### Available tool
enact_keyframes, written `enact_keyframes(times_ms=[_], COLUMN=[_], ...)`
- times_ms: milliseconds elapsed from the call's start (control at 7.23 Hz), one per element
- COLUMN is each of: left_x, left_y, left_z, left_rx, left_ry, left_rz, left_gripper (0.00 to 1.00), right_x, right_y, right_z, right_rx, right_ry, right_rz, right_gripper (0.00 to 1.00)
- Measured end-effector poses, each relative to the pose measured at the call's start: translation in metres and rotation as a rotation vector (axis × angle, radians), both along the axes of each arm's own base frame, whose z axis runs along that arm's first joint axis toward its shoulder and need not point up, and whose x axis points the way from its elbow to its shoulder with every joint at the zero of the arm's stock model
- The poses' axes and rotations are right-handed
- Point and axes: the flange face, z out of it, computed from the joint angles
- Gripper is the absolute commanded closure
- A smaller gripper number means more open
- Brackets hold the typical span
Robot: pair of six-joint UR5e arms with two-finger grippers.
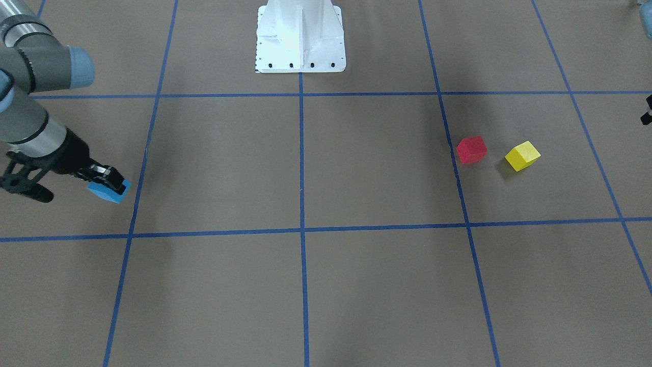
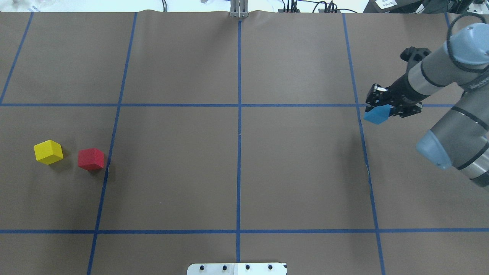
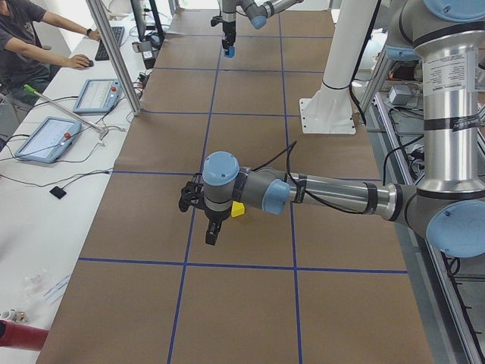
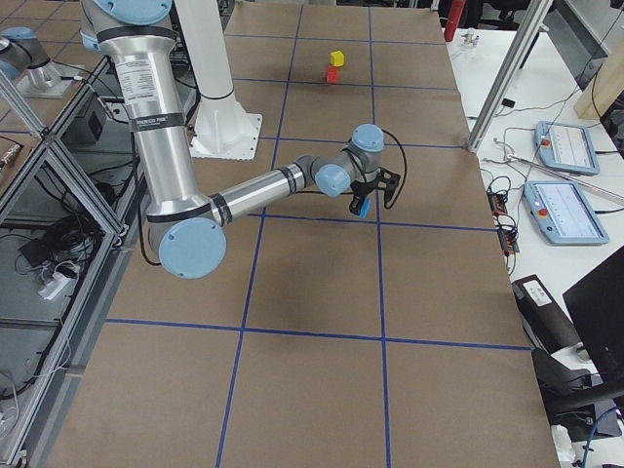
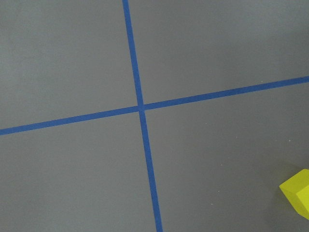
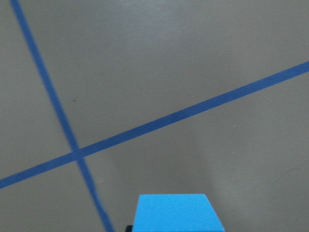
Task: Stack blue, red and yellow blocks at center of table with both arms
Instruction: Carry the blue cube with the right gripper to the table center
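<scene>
Next, I release the blue block from my right gripper on the middle blue tape line [image 1: 302,176] in front of the white post's base plate.
My right gripper [image 1: 114,183] is shut on the blue block [image 1: 108,194] and holds it above the table at my far right, as the overhead view [image 2: 377,114] and the right wrist view [image 6: 176,212] also show. The red block [image 2: 91,159] and the yellow block [image 2: 48,151] sit side by side on the table at my far left, a small gap between them. My left gripper [image 3: 211,230] hangs above the table near the yellow block [image 3: 238,209]. I cannot tell whether it is open or shut. The left wrist view catches the yellow block [image 5: 297,193] at its lower right corner.
The brown table is marked with a grid of blue tape lines [image 2: 239,105]. A white post [image 1: 300,38] stands at the table's middle edge. An operator [image 3: 30,38] and tablets [image 3: 45,136] are at the side bench that runs along the table.
</scene>
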Motion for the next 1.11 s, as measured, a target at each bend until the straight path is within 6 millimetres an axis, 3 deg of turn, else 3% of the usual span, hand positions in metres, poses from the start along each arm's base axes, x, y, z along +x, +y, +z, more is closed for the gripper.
enact_keyframes(times_ms=[138, 277, 415, 554, 830, 1107], left_x=[0.001, -0.001, -0.002, -0.003, -0.003, -0.003], left_y=[0.008, 0.019, 0.029, 0.035, 0.037, 0.038], left_z=[0.003, 0.008, 0.012, 0.011, 0.002, -0.007], left_rx=[0.014, 0.028, 0.035, 0.038, 0.027, 0.032], left_ry=[0.023, 0.033, 0.039, 0.044, 0.055, 0.060], left_rz=[0.005, 0.002, -0.006, -0.016, -0.047, -0.056], left_gripper=[0.00, 0.00, 0.00, 0.00, 0.00, 0.00], right_x=[-0.075, -0.133, -0.174, -0.203, -0.244, -0.270], right_y=[0.018, 0.027, 0.031, 0.035, 0.033, 0.018], right_z=[-0.059, -0.124, -0.185, -0.220, -0.235, -0.229], right_rx=[0.052, 0.085, 0.095, 0.098, 0.143, 0.170], right_ry=[-0.021, -0.037, -0.041, -0.034, 0.004, 0.048], right_rz=[-0.029, -0.045, -0.061, -0.086, -0.164, -0.216], right_gripper=[1.00, 1.00, 1.00, 1.00, 1.00, 1.00])
